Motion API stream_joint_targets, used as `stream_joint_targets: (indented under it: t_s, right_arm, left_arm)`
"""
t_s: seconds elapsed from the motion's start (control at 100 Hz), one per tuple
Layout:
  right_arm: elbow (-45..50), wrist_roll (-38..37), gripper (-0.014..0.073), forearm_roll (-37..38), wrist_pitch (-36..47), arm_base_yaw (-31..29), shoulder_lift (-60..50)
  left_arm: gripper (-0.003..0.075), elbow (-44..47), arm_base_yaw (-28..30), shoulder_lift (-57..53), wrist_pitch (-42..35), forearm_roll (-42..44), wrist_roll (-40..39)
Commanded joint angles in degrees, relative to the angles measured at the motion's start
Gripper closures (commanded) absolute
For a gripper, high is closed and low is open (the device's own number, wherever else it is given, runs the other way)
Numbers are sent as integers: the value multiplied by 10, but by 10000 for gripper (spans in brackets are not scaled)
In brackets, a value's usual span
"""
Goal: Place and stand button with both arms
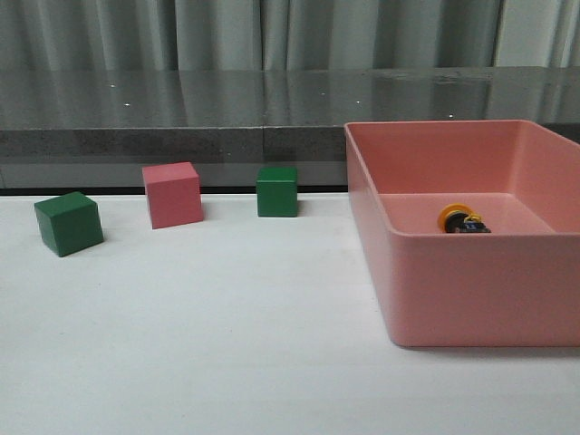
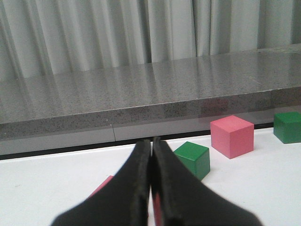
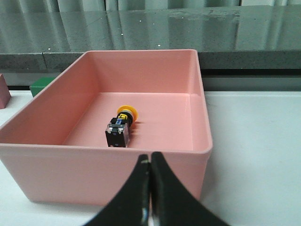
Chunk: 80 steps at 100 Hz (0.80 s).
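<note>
Next, my right gripper needs to reach into the pink bin and grab the blue-grey base (image 1: pixel 474 227) (image 3: pixel 117 134) of the button, the end opposite its yellow cap.
The button (image 1: pixel 462 220) lies on its side inside the pink bin (image 1: pixel 471 299) at the right of the table, its yellow cap toward the far wall. In the right wrist view the button (image 3: pixel 121 126) shows its black body and blue-grey base nearest me. My right gripper (image 3: pixel 150 162) is shut and empty, just outside the bin's near wall (image 3: pixel 94 174). My left gripper (image 2: pixel 151 147) is shut and empty above the white table, short of a green cube (image 2: pixel 193 158). Neither arm shows in the front view.
A green cube (image 1: pixel 69 223), a pink cube (image 1: pixel 172 194) and a second green cube (image 1: pixel 276 190) stand in a row at the table's far left. A grey ledge (image 1: pixel 181 136) and curtains run behind. A pink patch (image 2: pixel 104 184) shows under the left fingers.
</note>
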<state>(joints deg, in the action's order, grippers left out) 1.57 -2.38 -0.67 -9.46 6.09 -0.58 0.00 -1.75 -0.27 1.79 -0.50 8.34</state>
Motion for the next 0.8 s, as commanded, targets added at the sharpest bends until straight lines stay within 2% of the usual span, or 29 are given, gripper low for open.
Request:
stream_joint_targets:
  t_s: [0.0,0.1,0.17,0.25,0.31,0.51,0.69,0.79]
  right_arm:
    - [-8,1,678,7,48,-1,-12]
    - [-8,1,678,7,52,-1,-12]
    - [-8,1,678,7,85,-1,-12]
    - [-12,-7,678,-22,126,1,-12]
    - [-27,-11,678,-41,122,1,-11]
    - [-143,-10,678,-57,28,4,61]
    - [-295,29,678,-57,-117,4,239]
    - [-388,38,678,-57,-157,4,336]
  left_arm:
    - [740,26,2,-18,-48,-1,-3]
    - [740,26,2,-18,-48,-1,-3]
    - [740,26,2,-18,-48,-1,-3]
    - [740,26,2,-18,-48,-1,-3]
    - [740,26,2,-18,-48,-1,-3]
    - [740,26,2,-18,-48,-1,-3]
    - [740,26,2,-18,-48,-1,-3]
    - [739,26,2,-18,-48,-1,-3]
